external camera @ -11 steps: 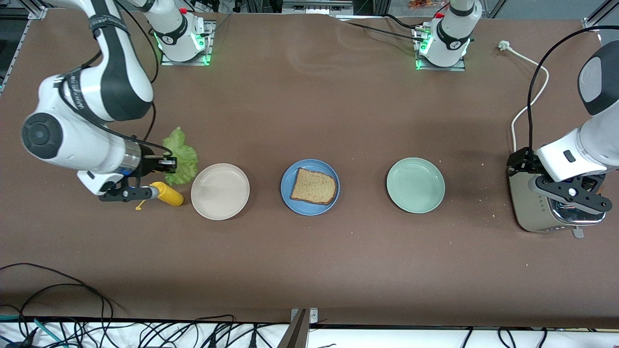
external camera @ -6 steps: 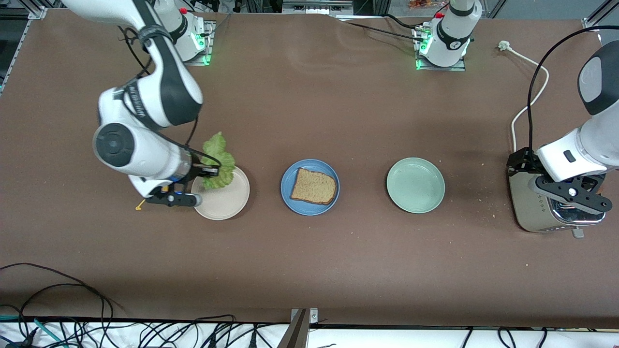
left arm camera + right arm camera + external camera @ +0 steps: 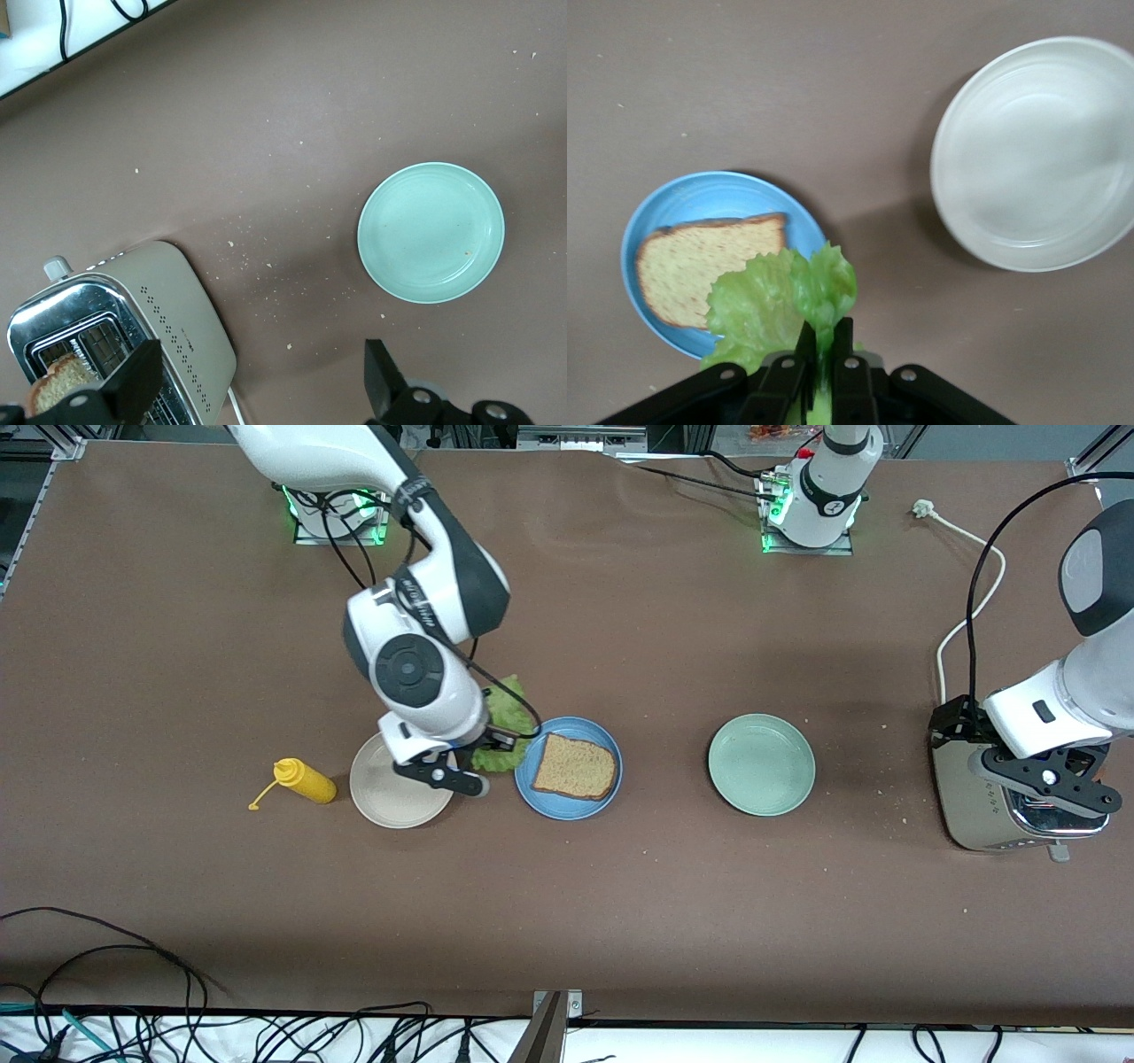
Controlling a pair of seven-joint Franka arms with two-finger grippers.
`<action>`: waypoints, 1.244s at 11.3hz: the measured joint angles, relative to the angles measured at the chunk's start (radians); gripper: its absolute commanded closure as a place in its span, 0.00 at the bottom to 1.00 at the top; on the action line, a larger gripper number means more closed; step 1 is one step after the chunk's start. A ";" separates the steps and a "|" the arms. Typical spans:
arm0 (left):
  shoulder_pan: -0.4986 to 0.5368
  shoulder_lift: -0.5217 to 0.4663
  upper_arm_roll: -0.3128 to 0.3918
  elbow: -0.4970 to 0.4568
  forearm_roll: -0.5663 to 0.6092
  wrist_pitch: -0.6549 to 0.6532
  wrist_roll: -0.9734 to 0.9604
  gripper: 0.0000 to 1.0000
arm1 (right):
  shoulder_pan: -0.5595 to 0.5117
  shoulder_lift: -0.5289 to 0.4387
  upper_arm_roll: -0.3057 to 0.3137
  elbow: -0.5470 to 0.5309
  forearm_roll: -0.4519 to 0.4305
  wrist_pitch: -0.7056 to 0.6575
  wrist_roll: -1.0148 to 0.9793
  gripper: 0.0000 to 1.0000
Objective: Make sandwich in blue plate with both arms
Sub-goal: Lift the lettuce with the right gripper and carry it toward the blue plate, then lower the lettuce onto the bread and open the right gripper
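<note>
Next, my right gripper lets go of the lettuce leaf on top of the brown toast on the blue plate point(image 3: 569, 761) point(image 3: 733, 288).
The blue plate point(image 3: 532, 779) sits mid-table with one slice of brown toast point(image 3: 574, 767) on it; both show in the right wrist view, the plate point(image 3: 682, 204) and the toast point(image 3: 700, 266). My right gripper point(image 3: 483, 746) is shut on a ruffled green lettuce leaf point(image 3: 501, 735) and holds it in the air between the beige plate and the blue plate; the leaf point(image 3: 780, 301) hangs from the gripper point(image 3: 822, 341). My left gripper point(image 3: 257, 385) is open and empty over the toaster point(image 3: 983, 806), where another toast slice point(image 3: 55, 379) sits in a slot.
The beige plate point(image 3: 381, 797) lies beside the blue plate toward the right arm's end. A yellow mustard bottle point(image 3: 306, 780) lies beside it. The pale green plate point(image 3: 761, 764) lies toward the left arm's end. A white cable point(image 3: 961, 602) runs by the toaster. Crumbs lie near it.
My right arm has carried the lettuce from beside the mustard bottle, over the beige plate, to the edge of the blue plate. The left arm has not moved.
</note>
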 measured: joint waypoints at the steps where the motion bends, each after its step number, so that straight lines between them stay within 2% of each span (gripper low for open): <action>1: 0.000 0.000 0.000 0.000 0.000 0.000 0.000 0.00 | 0.025 0.033 0.000 0.027 0.000 0.027 0.063 1.00; 7: 0.001 0.000 0.000 0.000 0.000 0.000 0.000 0.00 | 0.144 0.192 -0.003 0.075 0.000 0.212 0.317 1.00; 14: 0.001 0.000 0.000 0.000 0.000 0.000 0.000 0.00 | 0.162 0.251 -0.009 0.083 -0.023 0.233 0.331 1.00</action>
